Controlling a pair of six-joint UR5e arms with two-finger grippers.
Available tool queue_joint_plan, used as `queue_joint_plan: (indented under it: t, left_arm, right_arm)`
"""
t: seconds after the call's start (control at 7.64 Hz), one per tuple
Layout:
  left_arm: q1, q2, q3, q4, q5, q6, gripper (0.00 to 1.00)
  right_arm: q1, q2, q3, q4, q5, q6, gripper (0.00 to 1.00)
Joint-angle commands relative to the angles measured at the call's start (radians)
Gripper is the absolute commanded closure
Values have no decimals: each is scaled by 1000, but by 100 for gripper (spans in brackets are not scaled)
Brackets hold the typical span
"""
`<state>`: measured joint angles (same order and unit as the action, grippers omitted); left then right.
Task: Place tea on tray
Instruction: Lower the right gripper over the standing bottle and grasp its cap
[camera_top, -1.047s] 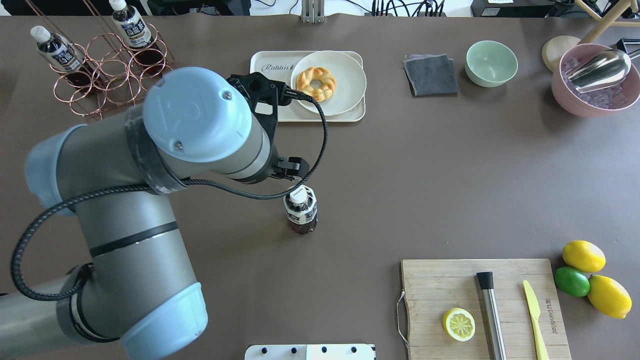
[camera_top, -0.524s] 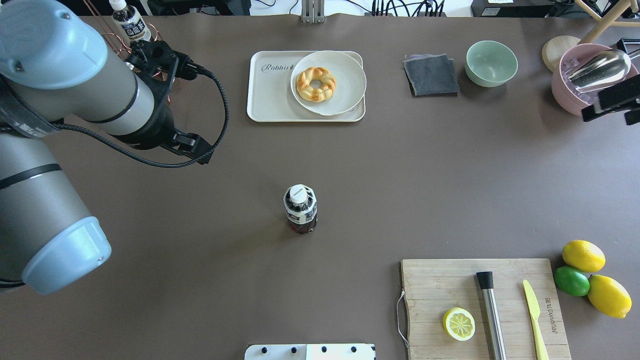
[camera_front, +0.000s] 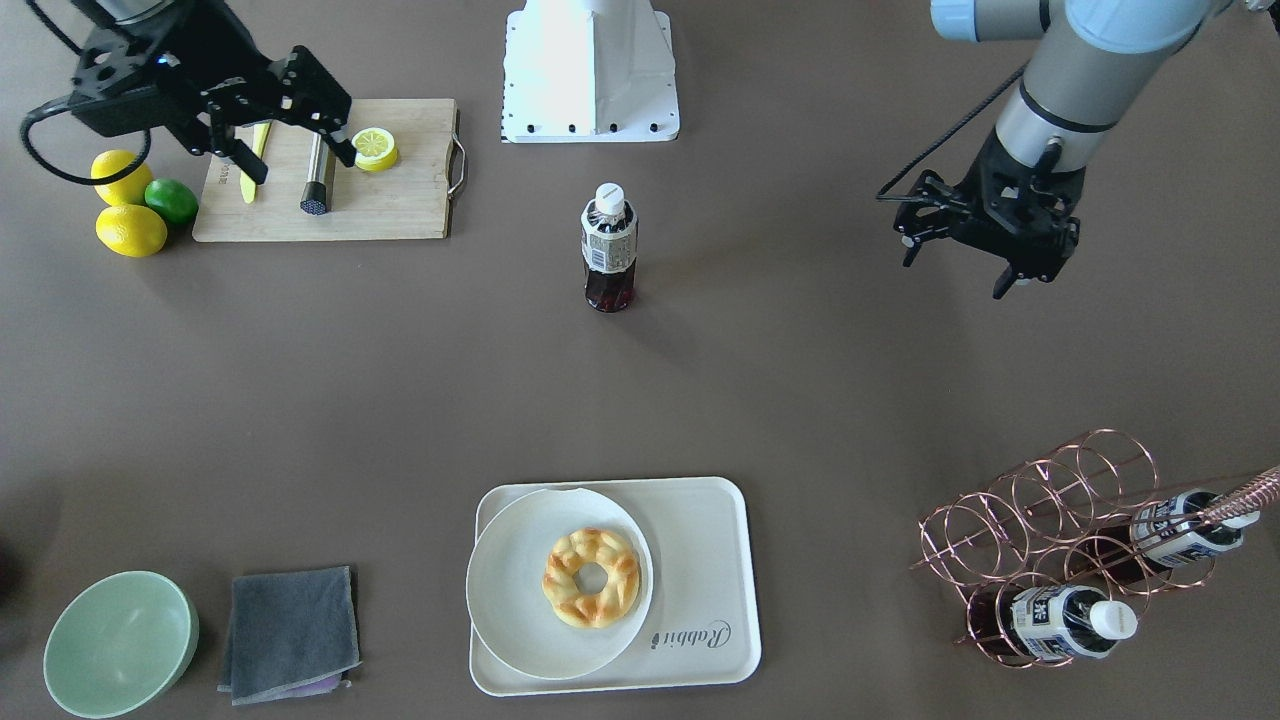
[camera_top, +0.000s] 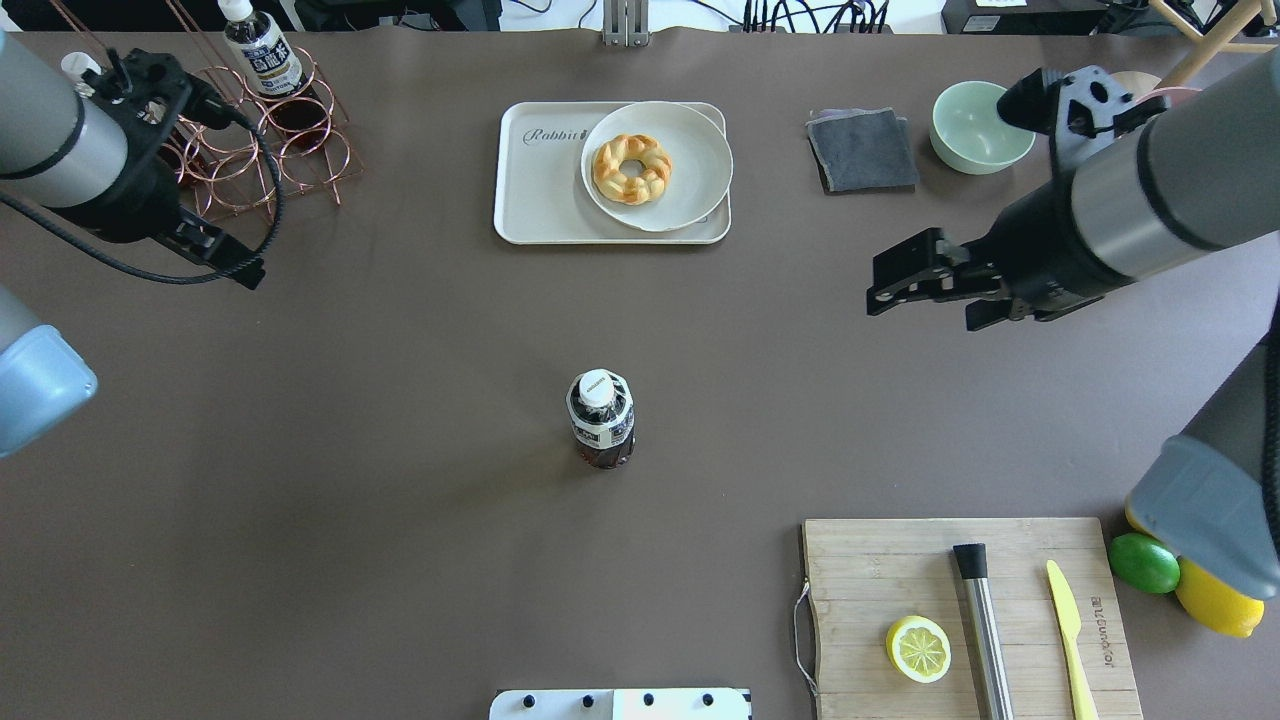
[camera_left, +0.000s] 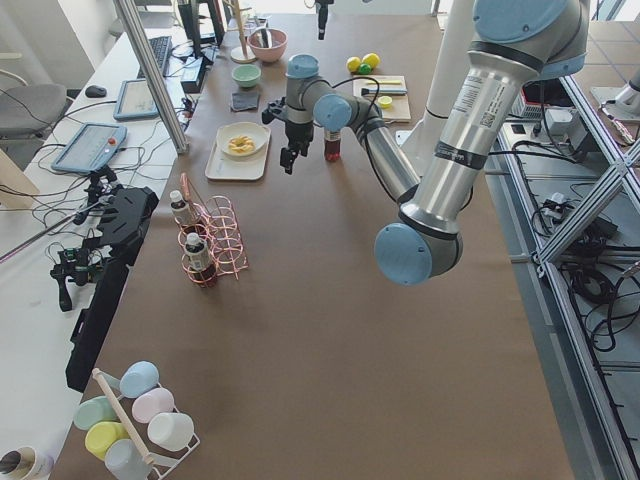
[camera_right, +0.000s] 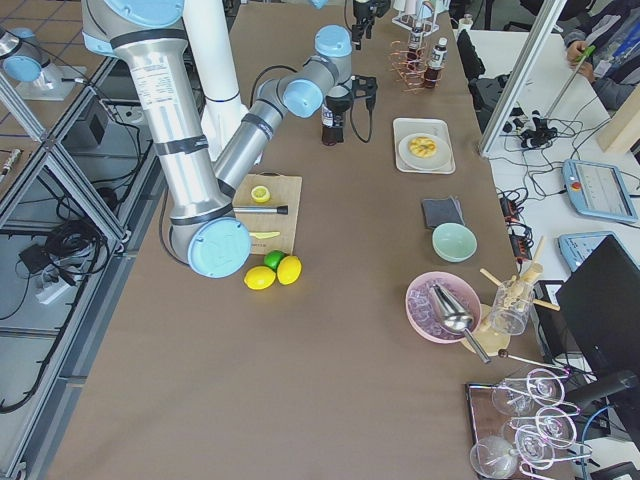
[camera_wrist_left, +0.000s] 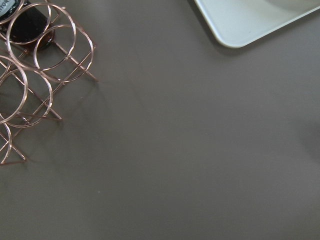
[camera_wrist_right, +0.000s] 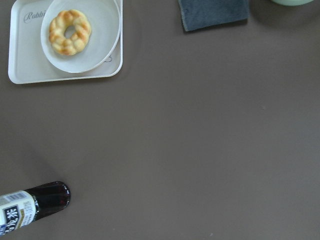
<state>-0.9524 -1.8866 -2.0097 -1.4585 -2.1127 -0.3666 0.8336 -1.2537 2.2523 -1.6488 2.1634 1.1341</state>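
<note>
My right gripper should move to the lone standing tea bottle and close on the white cap (camera_front: 609, 218) of that bottle.
The tea (camera_top: 600, 418) is a small bottle of dark drink with a white cap. It stands upright and alone at mid table, and also shows in the front view (camera_front: 609, 245) and low left in the right wrist view (camera_wrist_right: 30, 207). The cream tray (camera_top: 540, 195) lies at the far side and bears a white plate (camera_top: 690, 190) with a doughnut. My left gripper (camera_top: 235, 265) is open and empty, far left of the tea by the rack. My right gripper (camera_top: 920, 305) is open and empty, above the table to the tea's right.
A copper wire rack (camera_top: 240, 150) at the far left holds two more bottles (camera_top: 260, 50). A wooden cutting board (camera_top: 900, 560) with a lemon half, steel muddler and yellow knife lies front right, with lemons and a lime (camera_top: 1145, 563) beside it. A grey cloth (camera_top: 862, 150) and a green bowl (camera_top: 975, 135) lie far right.
My left arm has swung away from the tea to the left, toward the rack. My right arm has come in from the right edge toward the middle. The tea has not moved.
</note>
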Motion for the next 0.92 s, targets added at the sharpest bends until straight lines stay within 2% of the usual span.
queue_joint_plan:
  t: [0.0,0.13,0.26,0.39,0.52,0.79]
  left_arm:
    - [-182,176,34,-94,-113,238,3]
    - [-242,217,32,-94,-139,318,3]
    - [-267,245,26,-94,-141,345,3]
    - [-291,265,26,-94,-141,403,3]
    - [-330,285,25,-94,-142,446,3]
    - [-348,314,16,-101,-142,469,3]
  right_arm:
    - [-239,158,13,-156,-211,194,0]
    - [-308,253,12,-286,-294,196,0]
    - [-359,328,6,-366,-333,196,0]
    - [-398,386,-50,-377,-344,238,0]
    - [-404,461,-150,-378,-349,271,0]
    - [-410,508,-222,-371,-361,259,1]
